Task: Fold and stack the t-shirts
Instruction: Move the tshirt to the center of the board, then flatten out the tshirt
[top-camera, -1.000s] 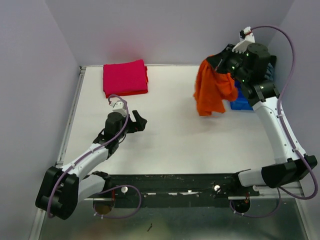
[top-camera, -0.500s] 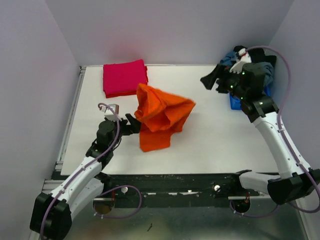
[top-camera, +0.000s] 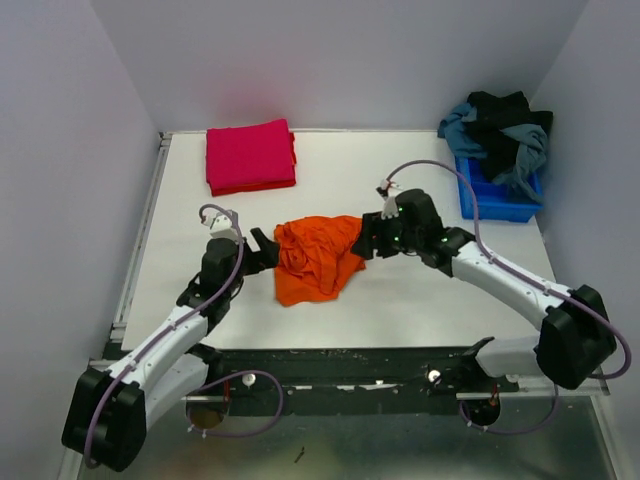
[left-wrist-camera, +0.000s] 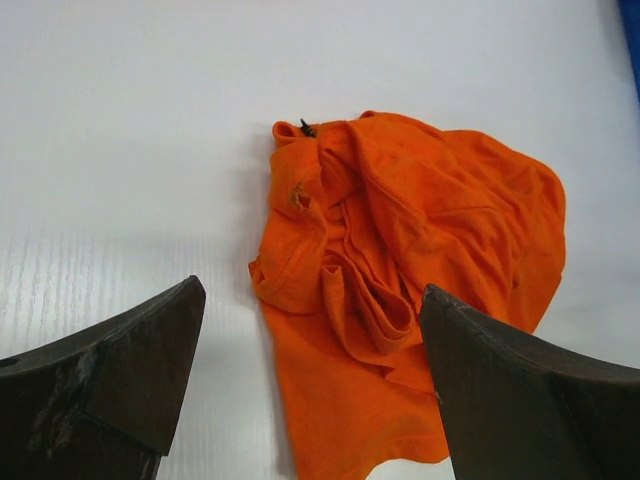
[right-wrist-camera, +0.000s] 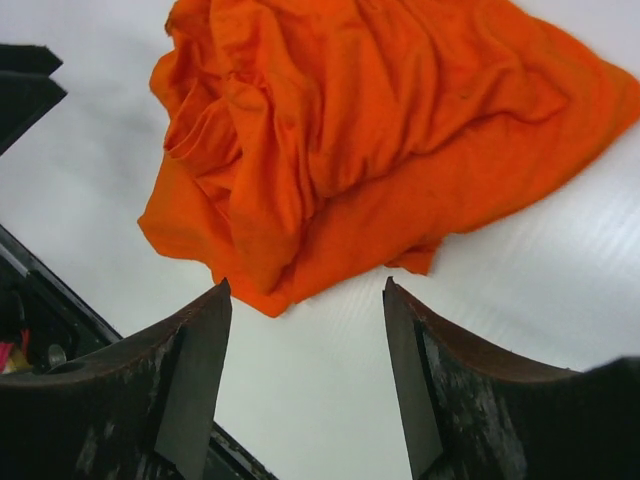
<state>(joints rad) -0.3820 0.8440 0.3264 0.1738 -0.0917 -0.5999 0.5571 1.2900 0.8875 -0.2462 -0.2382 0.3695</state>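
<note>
My left gripper is going to close on the orange t-shirt's bunched side edge (top-camera: 279, 258) (left-wrist-camera: 268, 268), just behind the flat part nearest the black rail.
A crumpled bright orange t-shirt (top-camera: 318, 258) lies in a heap on the middle of the white table (top-camera: 430, 300). My left gripper (top-camera: 265, 248) is low at its left edge and open; in the left wrist view its fingers (left-wrist-camera: 150, 350) straddle the shirt's near hem (left-wrist-camera: 400, 270) without touching it. My right gripper (top-camera: 368, 240) is at the shirt's right edge, open and empty, with the cloth (right-wrist-camera: 380, 130) just beyond its fingertips (right-wrist-camera: 305, 290). A magenta-pink t-shirt (top-camera: 250, 155), folded to a rectangle, sits at the back left.
A blue bin (top-camera: 497, 195) at the back right holds a pile of dark and grey-blue clothes (top-camera: 500, 130). Walls close the table at the back and sides. A black rail (top-camera: 350, 365) runs along the near edge.
The right gripper let go of the orange t-shirt, which travelled from the back right to the table's middle. The right arm swung down after it. The left gripper edged left.
</note>
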